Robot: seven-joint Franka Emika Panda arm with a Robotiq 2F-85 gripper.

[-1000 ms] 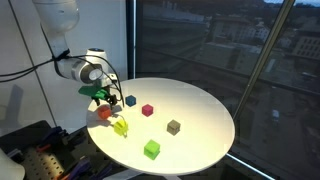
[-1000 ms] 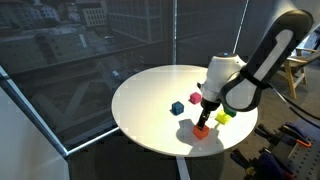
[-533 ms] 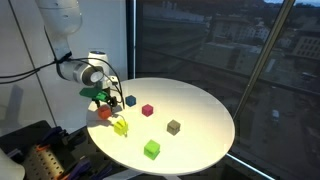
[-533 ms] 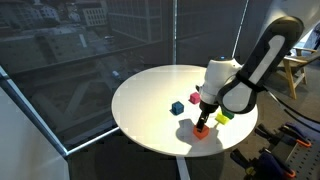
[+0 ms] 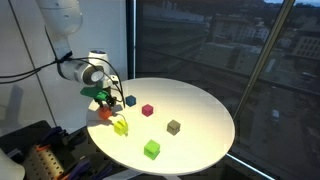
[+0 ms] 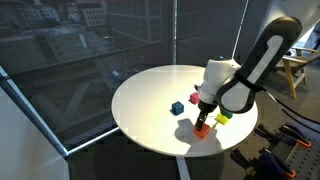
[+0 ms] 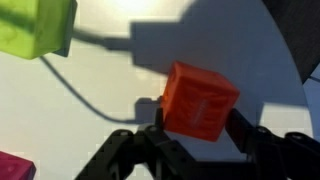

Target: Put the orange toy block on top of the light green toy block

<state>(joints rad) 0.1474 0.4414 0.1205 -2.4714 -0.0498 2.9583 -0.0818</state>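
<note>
The orange toy block sits crooked to my fingers; next I open, square up, then grip its flat sides [image 7: 169, 102] before lifting.
The orange toy block [image 7: 200, 100] rests on the round white table [image 5: 200, 105], seen near the table's edge in both exterior views [image 5: 104, 114] [image 6: 202, 130]. My gripper [image 7: 197, 130] reaches down over it, and its two dark fingers are closing around the cube's opposite sides, not yet shut on it. The light green toy block [image 7: 35, 25] lies a short way off, close beside the orange one [image 5: 121, 126] [image 6: 222, 116]. The arm [image 6: 235, 85] covers part of the table behind the blocks.
Other cubes stand on the table: blue [image 5: 131, 101], magenta-red [image 5: 147, 110], olive-brown [image 5: 173, 127] and bright green [image 5: 151, 149]. A corner of the magenta cube [image 7: 10, 165] shows in the wrist view. The table edge runs just beside the orange block. A window wall stands behind.
The fingers have come in from wide open part way around the orange block. The arm and the blocks have hardly moved.
</note>
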